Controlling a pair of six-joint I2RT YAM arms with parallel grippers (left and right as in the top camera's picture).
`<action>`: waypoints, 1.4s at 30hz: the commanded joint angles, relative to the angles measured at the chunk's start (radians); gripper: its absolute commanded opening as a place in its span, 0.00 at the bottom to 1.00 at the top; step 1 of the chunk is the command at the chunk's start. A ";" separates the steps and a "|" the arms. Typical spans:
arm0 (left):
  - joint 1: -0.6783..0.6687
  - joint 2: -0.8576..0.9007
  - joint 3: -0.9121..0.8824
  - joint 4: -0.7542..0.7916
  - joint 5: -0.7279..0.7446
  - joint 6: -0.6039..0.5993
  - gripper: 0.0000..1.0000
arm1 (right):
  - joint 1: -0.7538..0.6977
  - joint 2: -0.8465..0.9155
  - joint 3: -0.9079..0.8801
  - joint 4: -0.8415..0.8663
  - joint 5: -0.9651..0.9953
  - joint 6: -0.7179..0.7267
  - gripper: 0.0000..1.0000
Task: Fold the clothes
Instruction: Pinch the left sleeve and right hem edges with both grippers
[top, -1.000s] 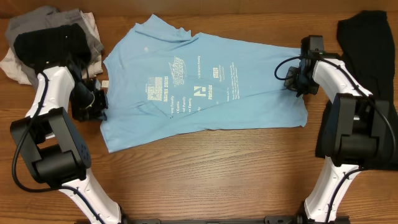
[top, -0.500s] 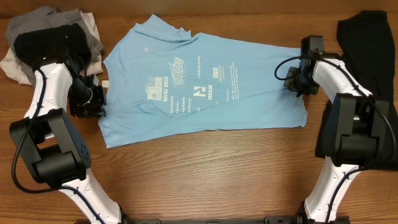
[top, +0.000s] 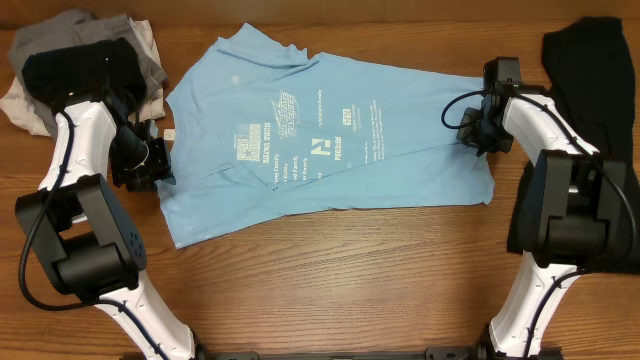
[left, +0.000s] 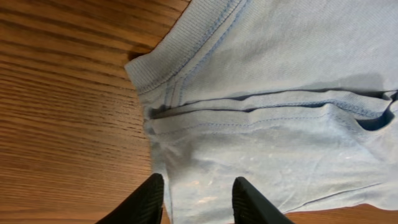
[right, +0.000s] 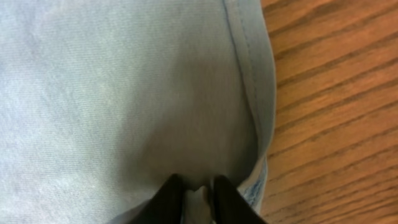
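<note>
I can see the sky-blue T-shirt's folded edge lying slack beyond my open left gripper, so next I pinch the folded edge's outer corner (left: 161, 125) with my left gripper before both grippers lift.
A light sky-blue T-shirt (top: 400, 160) with white print lies spread flat across the middle of the table. My left gripper (top: 157, 166) sits at the shirt's left edge. In the left wrist view the gripper (left: 196, 190) is open, and the shirt's hemmed edge (left: 280, 137) lies slack under the gap between its fingers. My right gripper (top: 468, 124) is at the shirt's right edge. In the right wrist view that gripper (right: 198, 186) is shut on a small raised fold of the blue fabric (right: 112, 93) beside the hem. A plain black garment (top: 590, 60) lies at the far right.
A heap of grey, black and pale clothes (top: 80, 55) sits at the back left corner behind the left arm. Bare wooden tabletop (top: 350, 290) runs along the front between the two arm bases.
My left gripper has opened and let go of the shirt's left edge, shifting slightly toward the back. The right gripper keeps its hold and has not moved.
</note>
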 joint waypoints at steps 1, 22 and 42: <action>0.000 -0.002 0.009 0.004 -0.049 -0.008 0.42 | -0.001 0.008 -0.002 0.002 0.008 0.005 0.23; 0.006 -0.002 -0.092 0.103 -0.040 -0.099 0.36 | -0.001 0.008 -0.002 0.000 -0.012 0.004 0.24; 0.006 -0.002 -0.158 0.164 -0.043 -0.135 0.36 | -0.001 0.008 -0.002 -0.001 -0.012 0.004 0.24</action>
